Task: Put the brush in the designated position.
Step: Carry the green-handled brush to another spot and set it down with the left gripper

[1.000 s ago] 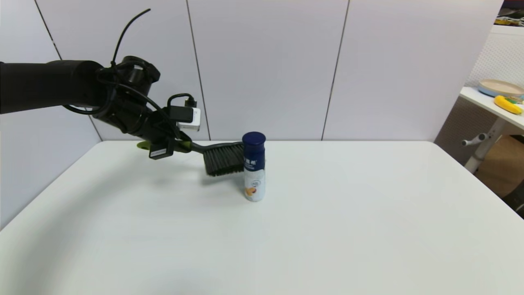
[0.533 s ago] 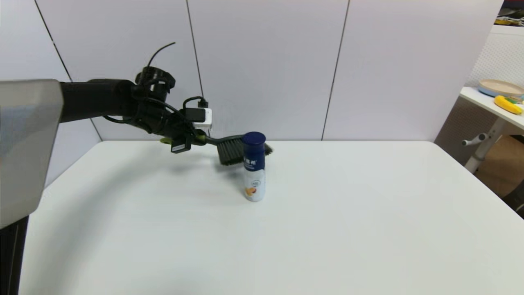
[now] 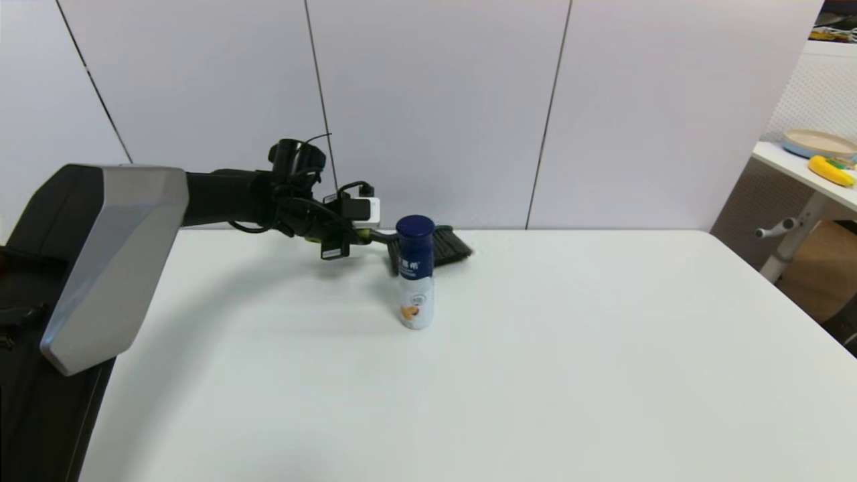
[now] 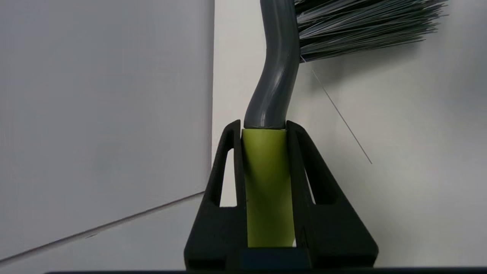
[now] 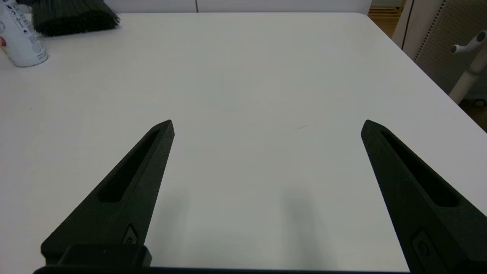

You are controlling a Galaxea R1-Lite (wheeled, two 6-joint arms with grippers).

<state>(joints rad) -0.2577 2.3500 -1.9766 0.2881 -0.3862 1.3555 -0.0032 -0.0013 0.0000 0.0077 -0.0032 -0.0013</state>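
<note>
The brush will go down on the table [image 3: 410, 268] from my left gripper, just behind the white bottle with the navy cap. The brush now hangs low over the far edge.
The brush [image 3: 452, 246] hangs low over the table's far edge, its dark bristles showing behind and to the right of the navy-capped white bottle [image 3: 415, 288]. My left gripper [image 3: 363, 235] is shut on the brush handle just left of the bottle. In the left wrist view the two fingers [image 4: 296, 167] clamp the lime-green handle [image 4: 266, 182], and the grey neck curves up to the bristles [image 4: 361, 26]. My right gripper [image 5: 266, 123] stands open over bare tabletop, nearer than the bottle [image 5: 21, 42] and to its right. No mark on the white table shows the designated position.
The wall panels [image 3: 435, 114] stand right behind the table's far edge [image 3: 602, 231]. My left arm's grey link [image 3: 114, 268] fills the near left. A side table [image 3: 803, 171] with a plate and a yellow object stands off to the right.
My left arm has stretched farther out and to the right, carrying the brush from the bottle's left side to behind it, close to the wall and lower. The bottle has stayed put.
</note>
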